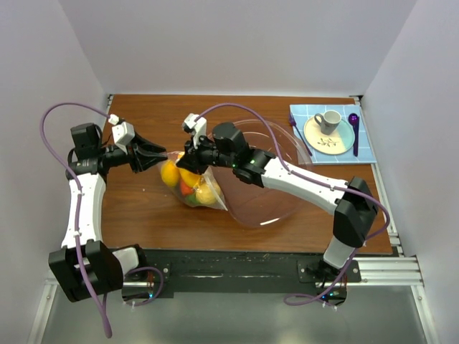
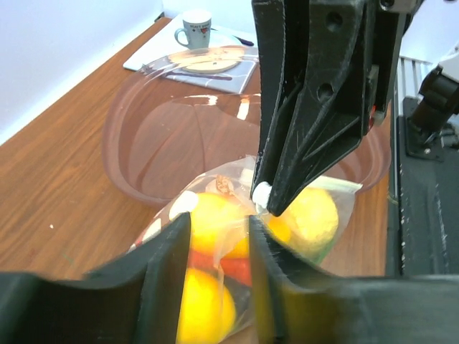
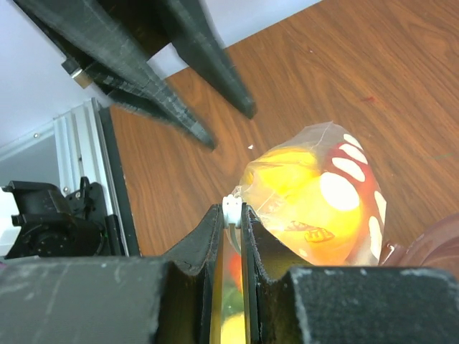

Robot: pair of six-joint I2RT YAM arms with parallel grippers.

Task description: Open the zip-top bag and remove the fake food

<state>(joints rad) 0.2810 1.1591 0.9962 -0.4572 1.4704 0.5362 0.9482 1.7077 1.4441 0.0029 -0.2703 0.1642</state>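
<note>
I will let go of the white zip slider with my right gripper next to the pink-tinted bowl's rim (image 1: 223, 190), on the side that faces my left gripper.
The clear zip-top bag (image 1: 206, 198) hangs over the brown table with the fake food (image 1: 172, 174) inside: yellow and orange rounded pieces and something red. My right gripper (image 1: 191, 159) is shut on the bag's white zip slider (image 3: 231, 206) at the top edge and holds the bag up. My left gripper (image 1: 159, 155) is open, its tips just left of the bag's upper corner. In the left wrist view its fingers (image 2: 168, 272) stand apart, with crinkled bag film (image 2: 231, 240) and yellow fruit (image 2: 208, 215) in the gap. The bag (image 3: 315, 193) bulges to the right of my right gripper (image 3: 231, 215).
A large rigid pink-tinted clear bowl (image 1: 276, 193) sits just to the right of the bag, under my right arm. A blue checked mat (image 1: 366, 147) at the back right carries a plate, a grey cup (image 1: 330, 120), a purple spoon and a fork. White walls enclose the table.
</note>
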